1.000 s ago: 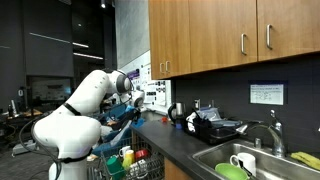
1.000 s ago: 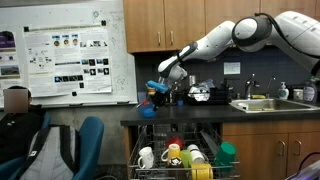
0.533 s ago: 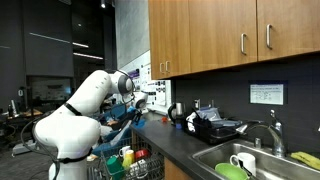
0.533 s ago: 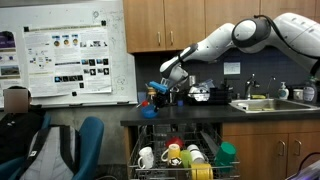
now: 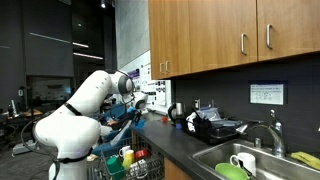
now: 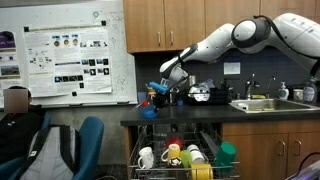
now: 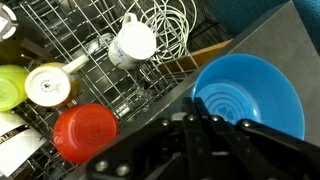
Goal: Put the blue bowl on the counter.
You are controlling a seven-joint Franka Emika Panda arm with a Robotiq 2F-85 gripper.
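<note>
My gripper should set the blue bowl down on the end of the counter (image 5: 141, 126) (image 7: 248, 101), close to the counter's edge by the dishwasher rack.
The blue bowl (image 7: 250, 95) is round and patterned inside, and in the wrist view it lies over the dark grey counter (image 7: 172, 98) close to its edge. My gripper (image 7: 205, 122) is shut on the bowl's near rim. In an exterior view the gripper (image 6: 166, 90) holds the bowl (image 6: 156, 88) tilted, just above the end of the counter (image 6: 200, 110). The counter also runs along the wall in an exterior view (image 5: 170, 136).
An open dishwasher rack (image 6: 180, 155) below the counter edge holds a white mug (image 7: 133, 42), a red cup (image 7: 85, 130) and yellow cups (image 7: 47, 83). The steel sink (image 5: 262, 158) holds a green bowl (image 5: 232, 172) and a white mug (image 5: 243, 161). A person (image 6: 15, 100) sits nearby.
</note>
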